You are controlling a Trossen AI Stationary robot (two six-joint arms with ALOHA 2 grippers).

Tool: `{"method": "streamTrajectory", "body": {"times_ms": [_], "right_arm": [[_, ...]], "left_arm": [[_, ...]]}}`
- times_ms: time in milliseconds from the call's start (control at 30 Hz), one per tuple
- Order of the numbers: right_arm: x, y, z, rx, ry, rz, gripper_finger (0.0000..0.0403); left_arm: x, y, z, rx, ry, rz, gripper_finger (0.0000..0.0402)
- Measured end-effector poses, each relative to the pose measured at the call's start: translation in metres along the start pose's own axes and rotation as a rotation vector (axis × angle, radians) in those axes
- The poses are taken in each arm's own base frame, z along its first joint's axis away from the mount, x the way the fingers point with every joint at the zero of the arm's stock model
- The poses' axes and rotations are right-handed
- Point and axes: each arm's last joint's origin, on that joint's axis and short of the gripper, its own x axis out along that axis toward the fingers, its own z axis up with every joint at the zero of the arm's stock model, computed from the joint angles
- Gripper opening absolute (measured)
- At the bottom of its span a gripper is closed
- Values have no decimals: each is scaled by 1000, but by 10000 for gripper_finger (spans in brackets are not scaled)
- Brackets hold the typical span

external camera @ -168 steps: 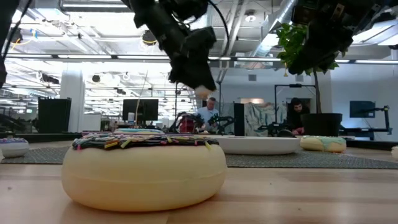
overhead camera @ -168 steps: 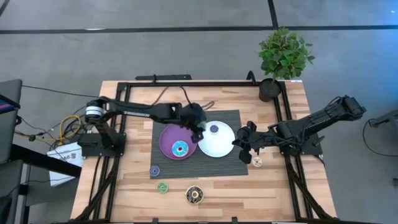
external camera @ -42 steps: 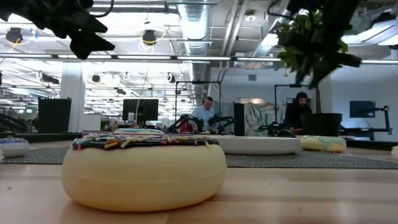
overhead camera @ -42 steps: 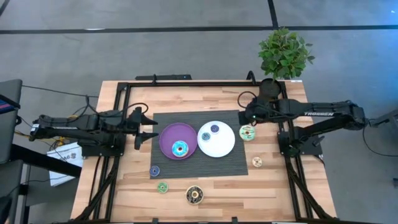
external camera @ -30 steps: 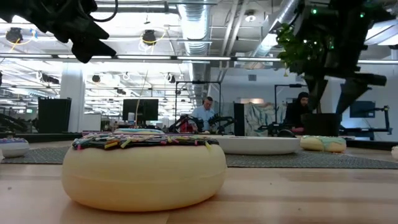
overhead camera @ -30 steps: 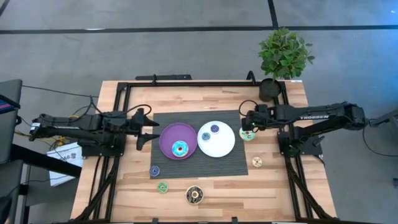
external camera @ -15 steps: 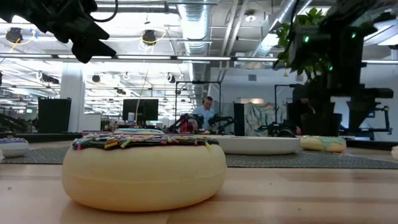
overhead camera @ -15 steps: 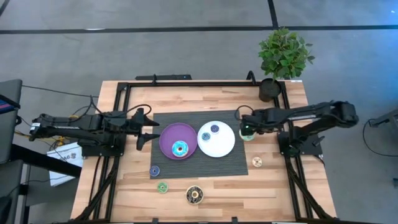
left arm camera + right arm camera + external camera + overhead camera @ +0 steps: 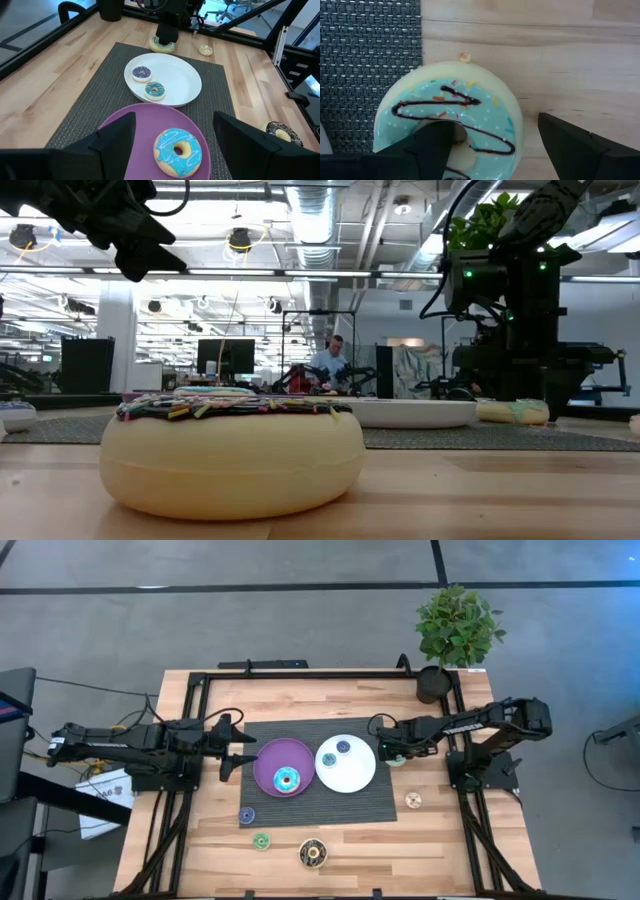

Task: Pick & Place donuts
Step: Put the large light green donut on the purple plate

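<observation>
I need to close my right gripper on the side of the cyan zigzag donut (image 9: 401, 759) (image 9: 492, 149) away from the mat, between its hole and its outer rim.
A donut with cyan icing and a dark zigzag (image 9: 450, 125) lies flat on the wood just off the mat's right edge (image 9: 398, 756). My right gripper (image 9: 492, 145) is open right above it (image 9: 386, 749), one finger over the hole and the other beyond the outer rim. Left of the purple plate (image 9: 262, 762), my left gripper (image 9: 240, 750) hangs open and holds nothing. A cyan donut (image 9: 178, 150) lies on that plate. Two small donuts (image 9: 142, 73) (image 9: 154, 90) lie on the white plate (image 9: 358, 772). My right gripper comes at the cyan donut from above. One finger (image 9: 427, 150) is over the hole and the other (image 9: 580, 150) is over bare wood past the rim (image 9: 520, 135). I cannot tell whether either finger touches the donut, which lies flat on the table.
Loose donuts lie near the front: a purple one (image 9: 246, 815) on the mat's front left corner, and a green one (image 9: 261, 840), a dark one with sprinkles (image 9: 312, 853) and a cream one (image 9: 414, 801) on the wood. A potted plant (image 9: 435, 683) stands at the far right corner. People sit in the room beyond.
My right gripper has moved toward the table's near edge and down, from high up near the plant pot to just over the cyan donut by the mat's right edge. Its fingers have opened. The donut has shifted slightly left, along with the mat.
</observation>
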Motion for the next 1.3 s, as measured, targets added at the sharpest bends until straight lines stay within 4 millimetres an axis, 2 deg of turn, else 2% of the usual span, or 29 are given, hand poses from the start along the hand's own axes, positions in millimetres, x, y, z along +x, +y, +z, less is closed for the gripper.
{"method": "streamTrajectory", "body": {"times_ms": [200, 300, 633, 767, 967, 1300], "right_arm": [[-3, -1, 0, 0, -2, 18, 283], [-3, -1, 0, 1, -4, 26, 267], [-4, 0, -2, -8, -8, 31, 131], [-4, 0, -2, -8, -7, 30, 97], [-6, 1, -4, -22, 0, 18, 88], [-37, 12, 2, -96, -10, -38, 88]], "left_arm": [[0, 0, 0, -31, 2, 1, 258], [0, 0, 0, -42, 3, 0, 258], [0, 2, 0, -42, -10, 52, 258], [0, 2, 0, -42, -10, 53, 258], [0, 2, 0, -42, -10, 54, 258], [0, 2, 0, -42, -10, 54, 258]]}}
